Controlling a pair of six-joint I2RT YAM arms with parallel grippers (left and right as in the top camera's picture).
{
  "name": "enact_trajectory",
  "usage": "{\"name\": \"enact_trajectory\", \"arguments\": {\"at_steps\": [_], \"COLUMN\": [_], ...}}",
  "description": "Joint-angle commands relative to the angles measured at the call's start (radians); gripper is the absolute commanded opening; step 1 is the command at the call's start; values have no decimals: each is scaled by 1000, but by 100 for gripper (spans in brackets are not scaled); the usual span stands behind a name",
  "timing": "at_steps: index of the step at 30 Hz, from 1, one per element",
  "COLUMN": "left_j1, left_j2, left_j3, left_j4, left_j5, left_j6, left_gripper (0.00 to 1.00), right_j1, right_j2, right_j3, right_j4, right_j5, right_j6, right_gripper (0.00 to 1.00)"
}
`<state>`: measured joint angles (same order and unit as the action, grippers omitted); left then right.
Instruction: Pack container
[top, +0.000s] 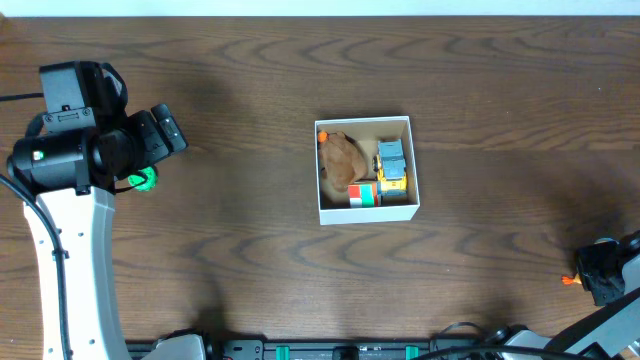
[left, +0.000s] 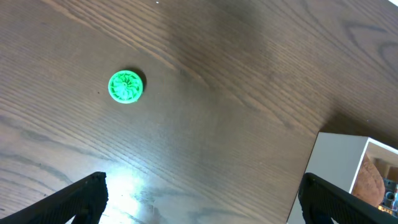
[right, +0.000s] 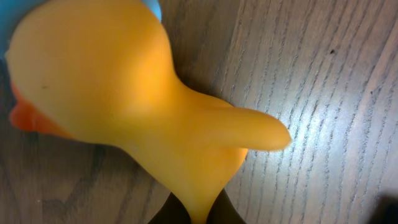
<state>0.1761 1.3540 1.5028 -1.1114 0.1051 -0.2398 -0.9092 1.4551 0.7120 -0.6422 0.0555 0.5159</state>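
Next, my right gripper lets go of the yellow duck inside the container (top: 384, 140), between the container's far side and the yellow and grey toy.
The container (top: 366, 211) is a small white-walled box at the table's middle, holding a brown toy (top: 342, 163), a yellow and grey toy (top: 391, 165) and a red-green block (top: 364, 194). Its corner shows in the left wrist view (left: 336, 168). A green round toy (top: 146, 180) lies on the table at the left, seen in the left wrist view (left: 126, 86). My left gripper (left: 199, 205) is open and empty, above the table beside the green toy. My right gripper (right: 199, 214) is shut on a yellow rubber duck (right: 124, 93) at the table's right front; the overhead view shows its orange feet (top: 569, 280).
The left arm (top: 70, 200) stands over the table's left side. The right arm (top: 610, 275) is at the lower right corner, near the table's front edge.
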Motion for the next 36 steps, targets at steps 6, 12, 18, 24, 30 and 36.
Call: {"name": "enact_trajectory", "arguments": {"at_steps": [6,12,18,24,30,36], "left_j1": [5,5,5,5,5,5], "left_j2": [1,1,1,2,2,2], "left_j3": [-8,-8,-8,-8,-8,-8], "left_j4": [-6,-6,-6,-6,-7,-10], "left_j5": [7,7,7,7,7,7], "left_j6": [-9,-9,-10,-10,-10,-9], "left_gripper": [98,98,98,98,98,98], "right_j1": [24,214,534,925,1247,1418], "right_j2": [-9,-43,-77,-77,-71,-11], "right_j3": [51,202,394,571,602,602], "right_j4": [-34,-140,-246,-289,-218,-168], "right_j5": [-137,-191,-152,-126,33,110], "right_j6": [-23,-111,-236,-317,-331,-338], "right_gripper": [1,1,1,1,1,11]}}
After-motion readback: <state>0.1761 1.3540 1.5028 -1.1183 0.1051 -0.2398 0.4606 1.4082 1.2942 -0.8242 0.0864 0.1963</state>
